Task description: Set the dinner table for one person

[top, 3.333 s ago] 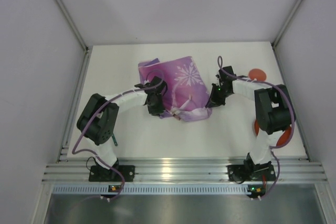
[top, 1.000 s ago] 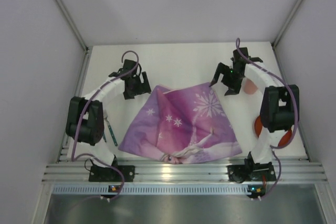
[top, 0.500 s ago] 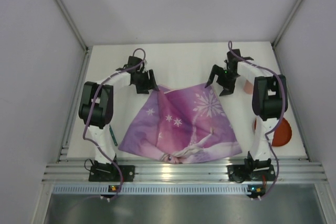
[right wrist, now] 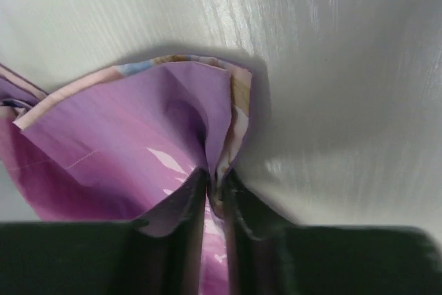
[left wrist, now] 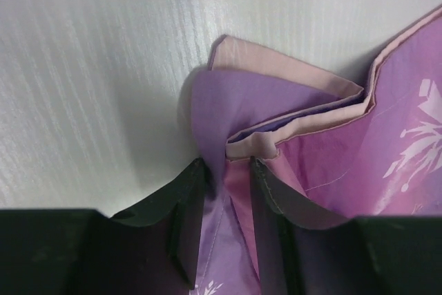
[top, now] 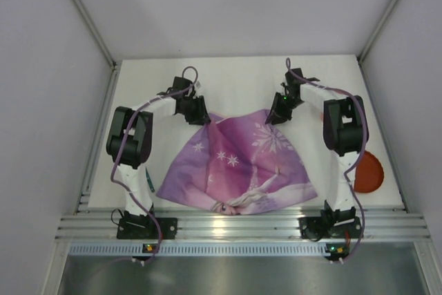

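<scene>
The placemat's pink fold is bunched over its purple edge between my left gripper's fingers, so next I take the purple edge alone (left wrist: 210, 129) and pull the placemat flat.
The purple snowflake-printed placemat (top: 235, 164) lies spread on the white dinner table (top: 242, 74), with its near edge by the aluminium rail. My left gripper (top: 199, 114) is at the mat's far left corner. In the left wrist view it (left wrist: 228, 164) is shut on a bunched fold of the placemat (left wrist: 331, 143) over the table (left wrist: 103, 67). My right gripper (top: 278, 114) is at the far right corner. In the right wrist view it (right wrist: 215, 174) pinches a raised fold of the placemat (right wrist: 124, 136) above the table (right wrist: 345, 67).
A red-orange plate (top: 367, 172) lies at the right edge of the table, beside the right arm. A thin green-handled utensil (top: 148, 183) lies by the left arm. The ribbed aluminium rail (top: 235, 224) runs along the near edge. Grey walls enclose the sides and back.
The placemat was crumpled mid-table, then lay spread toward the rail. Both grippers hovered open past its far corners a second ago. They have since come inward and closed on those corners.
</scene>
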Robot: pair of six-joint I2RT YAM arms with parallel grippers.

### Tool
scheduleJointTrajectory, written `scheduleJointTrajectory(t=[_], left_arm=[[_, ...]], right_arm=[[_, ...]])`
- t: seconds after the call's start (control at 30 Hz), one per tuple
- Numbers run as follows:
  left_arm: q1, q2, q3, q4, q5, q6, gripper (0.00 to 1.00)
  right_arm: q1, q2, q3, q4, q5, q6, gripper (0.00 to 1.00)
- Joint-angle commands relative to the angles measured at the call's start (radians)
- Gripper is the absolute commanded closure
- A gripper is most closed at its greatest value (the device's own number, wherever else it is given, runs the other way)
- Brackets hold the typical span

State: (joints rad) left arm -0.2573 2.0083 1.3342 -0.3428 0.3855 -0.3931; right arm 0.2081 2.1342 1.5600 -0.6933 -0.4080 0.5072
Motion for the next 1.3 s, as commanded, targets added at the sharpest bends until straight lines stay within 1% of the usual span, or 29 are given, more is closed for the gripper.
scheduleJointTrajectory(t=[0.0, 0.03, 0.07, 0.1, 0.13, 0.17, 0.2, 0.3, 0.4, 0.43, 0.47, 0.53, 0.57, 0.63, 0.67, 0.8, 0.97, 1.07, 1.13, 1.2, 1.23, 1.27], left_arm=[[-0.013, 0.055, -0.033, -0.016, -0.005, 0.011, 0.63], [-0.011, 0.041, -0.032, -0.03, -0.017, 0.011, 0.59], [-0.01, 0.03, -0.03, -0.035, -0.045, 0.014, 0.52], [-0.008, 0.018, -0.03, -0.044, -0.06, 0.017, 0.24], [-0.004, -0.008, -0.032, -0.053, -0.071, 0.019, 0.05], [0.0, -0.023, -0.036, -0.059, -0.073, 0.02, 0.01], [0.004, -0.037, -0.039, -0.064, -0.082, 0.022, 0.01], [0.018, -0.095, -0.044, -0.076, -0.095, 0.031, 0.01], [0.021, -0.105, -0.047, -0.084, -0.094, 0.051, 0.08], [0.021, -0.088, -0.049, -0.084, -0.093, 0.054, 0.12], [0.021, -0.077, -0.055, -0.084, -0.089, 0.056, 0.2], [0.021, -0.059, -0.082, -0.065, -0.082, 0.053, 0.24], [0.021, -0.057, -0.093, -0.055, -0.082, 0.046, 0.28], [0.021, -0.052, -0.116, -0.029, -0.077, 0.04, 0.28], [0.021, -0.049, -0.119, -0.022, -0.073, 0.042, 0.31], [0.01, -0.026, -0.122, 0.001, -0.03, 0.051, 0.31], [-0.065, 0.046, -0.099, -0.002, -0.002, 0.077, 0.32], [-0.092, 0.076, -0.101, 0.001, -0.013, 0.071, 0.52], [-0.099, 0.089, -0.107, -0.004, -0.037, 0.071, 0.63], [-0.099, 0.087, -0.115, -0.004, -0.051, 0.072, 0.68], [-0.099, 0.084, -0.121, -0.004, -0.056, 0.076, 0.78], [-0.099, 0.083, -0.125, -0.005, -0.059, 0.076, 0.85]], right_arm=[[0.022, 0.036, 0.012, 0.021, 0.006, -0.001, 0.86], [0.02, 0.033, 0.014, 0.018, 0.011, -0.006, 0.99], [0.02, 0.03, 0.02, 0.002, 0.021, -0.012, 1.0], [0.019, 0.027, 0.023, -0.008, 0.047, -0.027, 1.0], [0.016, 0.014, 0.023, -0.02, 0.066, -0.033, 1.0], [0.011, 0.006, 0.018, -0.043, 0.084, -0.039, 1.0], [-0.001, -0.014, 0.011, -0.054, 0.122, -0.044, 1.0], [-0.024, -0.052, -0.034, -0.071, 0.153, -0.05, 1.0], [-0.029, -0.069, -0.066, -0.069, 0.161, -0.061, 1.0], [-0.029, -0.071, -0.072, -0.071, 0.172, -0.059, 1.0], [-0.029, -0.072, -0.077, -0.084, 0.187, -0.058, 1.0], [-0.03, -0.082, -0.083, -0.1, 0.241, -0.047, 1.0], [-0.032, -0.088, -0.09, -0.116, 0.261, -0.041, 1.0], [-0.038, -0.108, -0.112, -0.124, 0.305, -0.042, 1.0], [-0.039, -0.115, -0.12, -0.126, 0.317, -0.044, 1.0], [-0.041, -0.134, -0.164, -0.114, 0.304, -0.049, 1.0], [-0.041, -0.142, -0.209, -0.084, 0.282, -0.041, 1.0], [-0.041, -0.146, -0.21, -0.084, 0.287, -0.047, 1.0], [-0.041, -0.151, -0.212, -0.086, 0.29, -0.049, 1.0], [-0.041, -0.154, -0.213, -0.084, 0.288, -0.05, 1.0], [-0.041, -0.155, -0.216, -0.086, 0.288, -0.052, 1.0], [-0.041, -0.155, -0.216, -0.086, 0.288, -0.055, 1.0]])
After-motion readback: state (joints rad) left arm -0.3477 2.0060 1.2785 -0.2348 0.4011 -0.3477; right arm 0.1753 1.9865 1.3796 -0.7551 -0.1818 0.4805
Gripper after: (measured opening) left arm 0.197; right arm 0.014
